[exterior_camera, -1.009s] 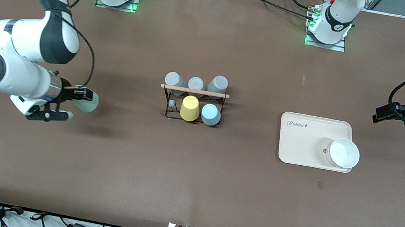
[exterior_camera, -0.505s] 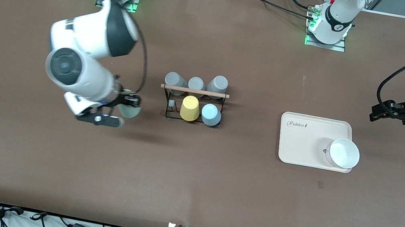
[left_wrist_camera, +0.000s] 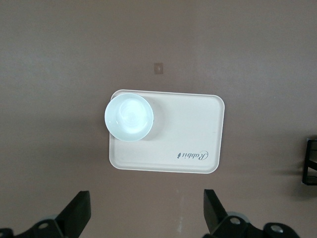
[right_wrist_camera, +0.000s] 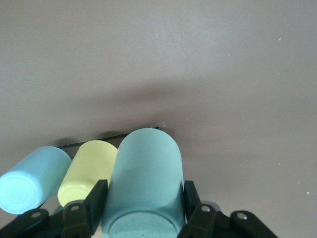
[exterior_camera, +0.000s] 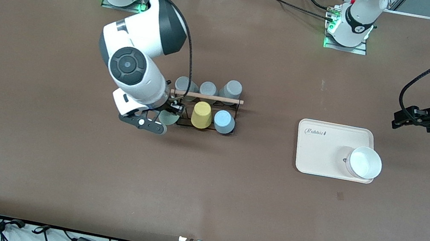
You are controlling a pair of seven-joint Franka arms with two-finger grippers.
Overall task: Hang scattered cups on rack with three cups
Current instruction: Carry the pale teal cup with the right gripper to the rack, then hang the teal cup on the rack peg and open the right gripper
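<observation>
Next, my right gripper lets the pale mint-green cup go on the rack's farther row [exterior_camera: 180,115] [right_wrist_camera: 138,164], next to the yellow cup.
My right gripper [exterior_camera: 170,114] is shut on the pale mint-green cup [exterior_camera: 168,118] and holds it upside down at the right-arm end of the black wire rack [exterior_camera: 205,108]. In the right wrist view the cup [right_wrist_camera: 143,173] fills the gap between the fingers [right_wrist_camera: 96,198]. The light blue cup [exterior_camera: 224,122] sits upside down on the rack's nearer row beside the yellow cup [exterior_camera: 201,115]; both also show in the right wrist view, light blue [right_wrist_camera: 32,181] and yellow [right_wrist_camera: 89,171]. My left gripper [exterior_camera: 407,118] waits open and empty in the air near the tray.
Three grey cups [exterior_camera: 208,89] sit on the rack's farther row behind the wooden rod [exterior_camera: 206,97]. A cream tray [exterior_camera: 321,154] with a white bowl [exterior_camera: 365,163] lies toward the left arm's end; the tray [left_wrist_camera: 188,124] and bowl [left_wrist_camera: 130,116] show in the left wrist view.
My right arm has carried the mint-green cup from the right arm's end of the table across to the rack's end. The left arm shifted only slightly.
</observation>
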